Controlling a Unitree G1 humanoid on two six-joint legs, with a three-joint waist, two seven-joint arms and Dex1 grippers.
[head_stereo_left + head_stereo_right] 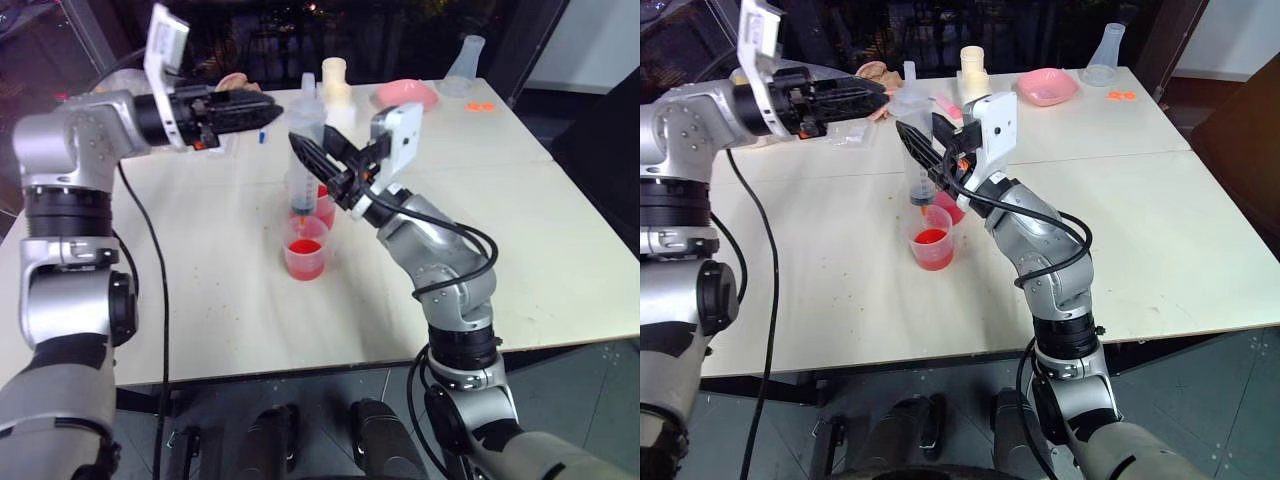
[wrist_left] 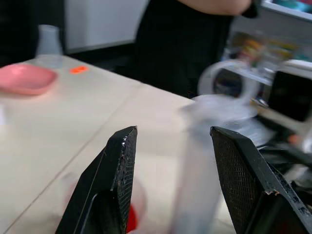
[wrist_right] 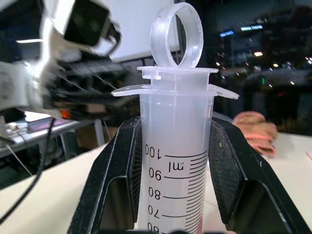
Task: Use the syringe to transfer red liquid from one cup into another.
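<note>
The robot's right gripper should set the clear syringe down on the bare table (image 1: 427,237) beside the cups, straight in front of the pink bowl.
My right gripper (image 3: 175,124) is shut on the barrel of the clear syringe (image 1: 303,150), holding it upright over the middle of the table. The syringe's ringed plunger (image 3: 176,36) is pushed well in. Its tip hangs just above a clear cup (image 1: 305,250) holding red liquid (image 1: 931,239). A second cup with red liquid (image 1: 324,207) stands right behind the first. My left gripper (image 1: 272,108) is open, held level, pointing at the top of the syringe from the left and a little apart from it. The left wrist view has the blurred syringe (image 2: 195,165) just past the spread fingers (image 2: 119,165).
At the back of the table (image 1: 560,250) are a pink bowl (image 1: 407,94), a clear flask (image 1: 465,62), a cream bottle (image 1: 335,80) and small orange pieces (image 1: 480,106). A person in dark clothes (image 2: 180,44) stands beyond the table.
</note>
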